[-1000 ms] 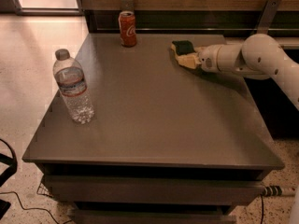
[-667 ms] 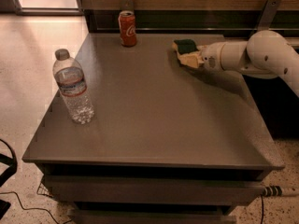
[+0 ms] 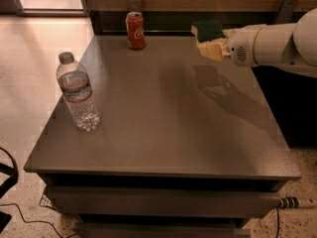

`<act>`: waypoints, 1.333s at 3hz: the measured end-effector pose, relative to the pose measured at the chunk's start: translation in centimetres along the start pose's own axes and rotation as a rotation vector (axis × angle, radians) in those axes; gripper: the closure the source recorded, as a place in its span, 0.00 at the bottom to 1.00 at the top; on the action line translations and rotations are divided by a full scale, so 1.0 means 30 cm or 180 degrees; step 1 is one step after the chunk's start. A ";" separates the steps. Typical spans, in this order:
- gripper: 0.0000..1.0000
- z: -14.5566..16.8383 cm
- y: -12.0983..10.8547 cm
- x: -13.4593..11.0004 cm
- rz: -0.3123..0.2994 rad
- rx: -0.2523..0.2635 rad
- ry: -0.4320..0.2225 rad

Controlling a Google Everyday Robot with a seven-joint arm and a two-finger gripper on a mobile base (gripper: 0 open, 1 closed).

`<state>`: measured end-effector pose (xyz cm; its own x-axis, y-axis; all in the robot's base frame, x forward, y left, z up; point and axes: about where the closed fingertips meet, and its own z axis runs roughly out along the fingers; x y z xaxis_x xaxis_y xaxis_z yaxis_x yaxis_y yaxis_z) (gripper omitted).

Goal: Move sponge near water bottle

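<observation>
The sponge will be released on the grey tabletop [image 3: 134,107] beside the water bottle, toward the table's middle.
The sponge [image 3: 207,30], dark green on top with pale yellow foam below, is held in the air above the table's far right part. My gripper [image 3: 213,42] comes in from the right on a white arm and is shut on the sponge. Its shadow falls on the tabletop below. The water bottle [image 3: 78,93], clear with a grey cap and a white-blue-red label, stands upright near the table's left edge, far from the sponge.
A red soda can [image 3: 135,30] stands upright at the table's far edge, left of the sponge. The grey table [image 3: 168,128] has drawers below. A dark wall panel runs behind it. Cables lie on the floor at the left.
My gripper has lifted the sponge off the tabletop; it was resting on the far right surface and now hangs above it.
</observation>
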<state>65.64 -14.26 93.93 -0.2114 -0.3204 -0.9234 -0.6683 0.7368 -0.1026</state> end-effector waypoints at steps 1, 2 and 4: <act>1.00 -0.094 0.103 -0.068 -0.0118 -0.0116 0.0056; 1.00 -0.147 0.193 -0.071 -0.0171 -0.0432 0.0153; 1.00 -0.175 0.473 0.056 -0.0128 -0.1026 0.0203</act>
<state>52.06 -7.49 92.88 -0.2178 -0.3895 -0.8949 -0.8662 0.4997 -0.0067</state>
